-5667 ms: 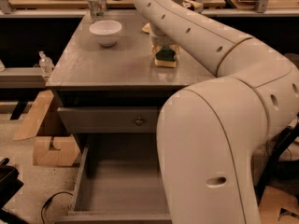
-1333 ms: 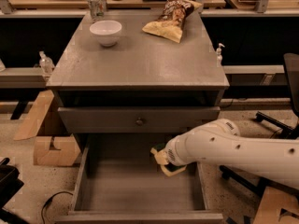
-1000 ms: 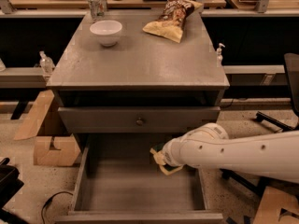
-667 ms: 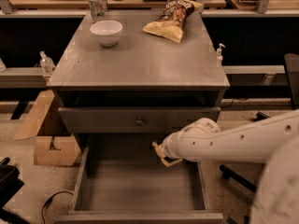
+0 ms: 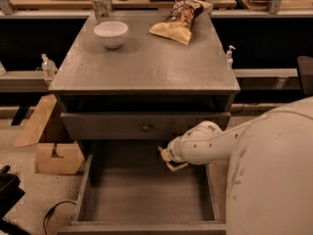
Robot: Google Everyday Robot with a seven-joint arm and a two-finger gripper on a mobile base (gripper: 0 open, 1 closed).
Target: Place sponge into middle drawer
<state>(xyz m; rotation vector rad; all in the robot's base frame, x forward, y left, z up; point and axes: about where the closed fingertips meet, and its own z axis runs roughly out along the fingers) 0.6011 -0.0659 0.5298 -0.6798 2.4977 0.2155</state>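
Next, my gripper releases the sponge close to the centre of the open middle drawer's grey bottom (image 5: 154,189).
The middle drawer (image 5: 146,199) stands pulled out below the cabinet, and its flat grey floor is bare where it shows. My gripper (image 5: 169,158) reaches in from the right on the white arm (image 5: 210,143). It hangs over the back right part of the drawer, just under the closed drawer front. A small pale yellow shape sits at the gripper's tip. I cannot tell whether it is the sponge. No sponge shows on the tabletop or on the visible drawer floor.
On the cabinet top (image 5: 146,67) are a white bowl (image 5: 111,33), a yellow chip bag (image 5: 181,18) and a can (image 5: 100,5). The closed drawer front has a brass knob (image 5: 145,128). Cardboard boxes (image 5: 54,155) sit at the left. My arm's white body (image 5: 274,180) fills the lower right.
The sponge has left the tabletop, where the gripper was on it. The arm has come down into the open drawer. In the last second the gripper has drifted slightly up and back.
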